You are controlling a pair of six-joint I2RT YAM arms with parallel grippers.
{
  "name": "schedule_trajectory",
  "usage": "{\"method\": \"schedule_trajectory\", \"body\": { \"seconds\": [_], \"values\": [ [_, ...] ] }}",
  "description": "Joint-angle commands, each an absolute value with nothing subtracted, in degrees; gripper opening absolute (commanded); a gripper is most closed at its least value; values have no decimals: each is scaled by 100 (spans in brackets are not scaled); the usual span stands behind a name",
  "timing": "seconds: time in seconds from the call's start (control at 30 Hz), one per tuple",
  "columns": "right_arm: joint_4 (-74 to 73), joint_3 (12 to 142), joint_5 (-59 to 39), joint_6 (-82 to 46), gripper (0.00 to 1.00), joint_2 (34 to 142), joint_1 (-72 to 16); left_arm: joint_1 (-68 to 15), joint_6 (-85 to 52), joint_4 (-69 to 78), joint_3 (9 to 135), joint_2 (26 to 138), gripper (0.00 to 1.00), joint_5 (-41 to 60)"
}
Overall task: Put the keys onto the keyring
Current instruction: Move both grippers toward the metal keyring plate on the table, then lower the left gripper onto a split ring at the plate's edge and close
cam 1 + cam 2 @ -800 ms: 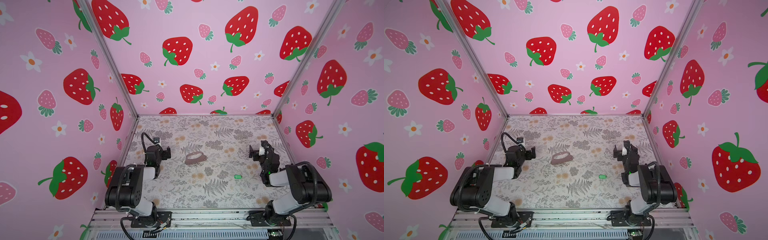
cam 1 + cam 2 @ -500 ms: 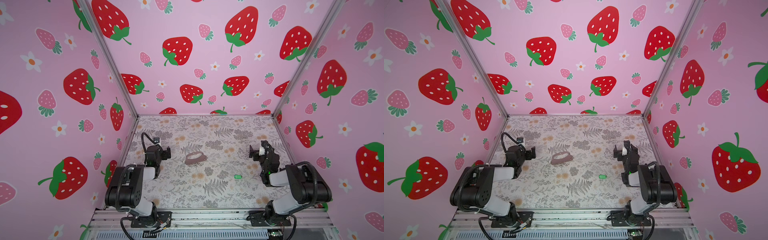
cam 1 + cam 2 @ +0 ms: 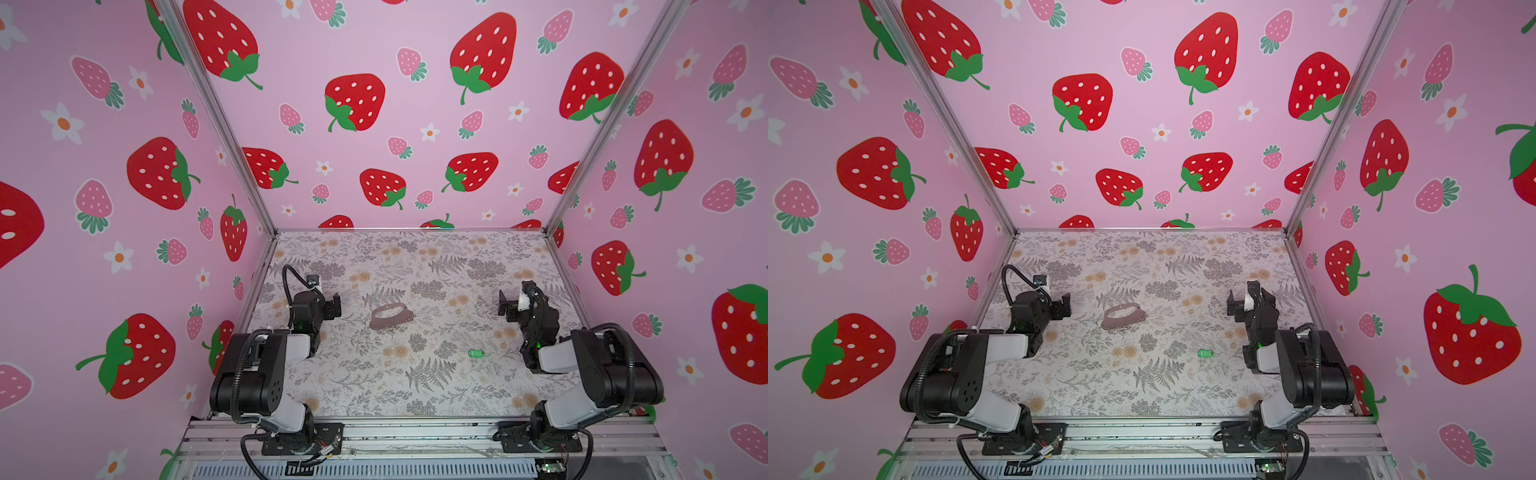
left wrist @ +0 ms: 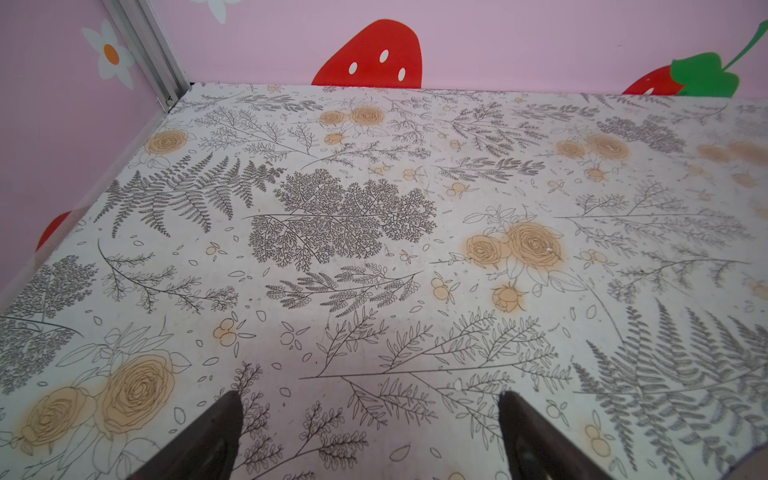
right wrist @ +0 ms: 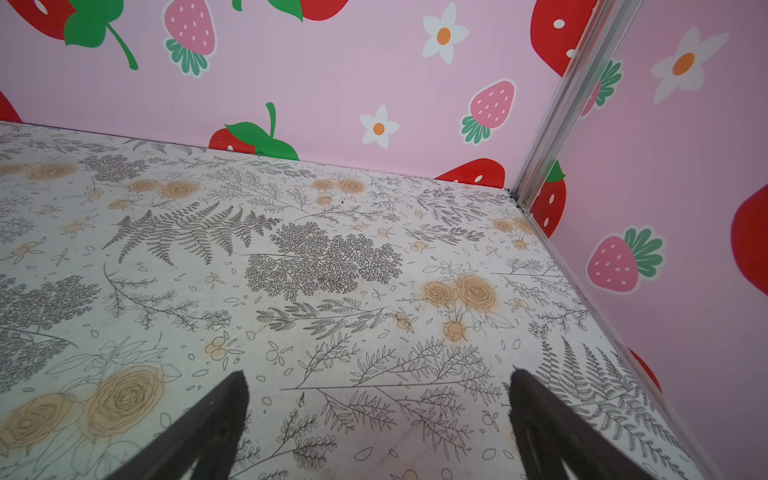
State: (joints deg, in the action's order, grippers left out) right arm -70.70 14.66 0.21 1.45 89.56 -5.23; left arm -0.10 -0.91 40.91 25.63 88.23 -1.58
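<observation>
I need to close my left gripper on a small silver ring [image 3: 380, 328] at the keyring's front edge, near its closest end.
The keyring [image 3: 390, 316] [image 3: 1123, 318], a curved taupe strap with small silver rings along its edge, lies flat mid-table in both top views. The keys show as one small green tag [image 3: 473, 353] [image 3: 1204, 353], lying alone nearer the front, right of the strap. My left gripper [image 3: 332, 305] [image 3: 1064, 306] [image 4: 370, 397] hovers open left of the strap, with nothing between its fingers. My right gripper [image 3: 508, 305] [image 3: 1235, 305] [image 5: 378, 374] stands open at the right, behind the tag and apart from it. The right wrist view shows only bare floral table.
The floral-patterned table [image 3: 415, 386] is boxed in by pink strawberry walls on three sides, with metal posts [image 3: 582, 158] at the back corners. Both arm bases sit on the aluminium rail [image 3: 415, 436] along the front edge.
</observation>
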Motion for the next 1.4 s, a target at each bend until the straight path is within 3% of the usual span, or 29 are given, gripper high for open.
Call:
{"method": "schedule_trajectory", "body": {
  "seconds": [0.0,0.17,0.3,0.43,0.5,0.63,0.8,1.0,1.23,1.37],
  "values": [
    [-6986,1503,-244,199,99,8632,-545,27,-151,3336,3075,8492,94,-162],
    [-6062,1659,-332,235,100,7744,-545,18,-198,2615,3250,7676,95,-206],
    [-5317,1948,-723,244,92,7066,-606,12,-187,1260,3769,6970,95,-114],
    [-3775,2621,-1274,707,77,6635,-1009,-293,-173,-440,4450,6663,97,-224],
    [-3232,2795,-1487,954,64,6473,-1328,-645,68,-1019,4629,6528,94,-287],
    [-2235,2970,-1723,1485,55,6210,-2172,-1632,657,-1526,4614,6203,92,-511],
    [-1654,2954,-1471,1908,42,6379,-3221,-2478,817,-1948,4722,6372,83,-705],
    [-1324,3378,-1188,1607,38,7179,-4080,-2920,144,-2205,5005,7006,67,-587],
    [-972,3881,-1040,1274,31,8031,-4340,-3081,-752,-2321,4907,7578,50,-881],
    [-1072,3886,-1090,1307,30,8204,-4344,-3102,-1082,-2258,4804,7727,47,-905]
  ]
}}
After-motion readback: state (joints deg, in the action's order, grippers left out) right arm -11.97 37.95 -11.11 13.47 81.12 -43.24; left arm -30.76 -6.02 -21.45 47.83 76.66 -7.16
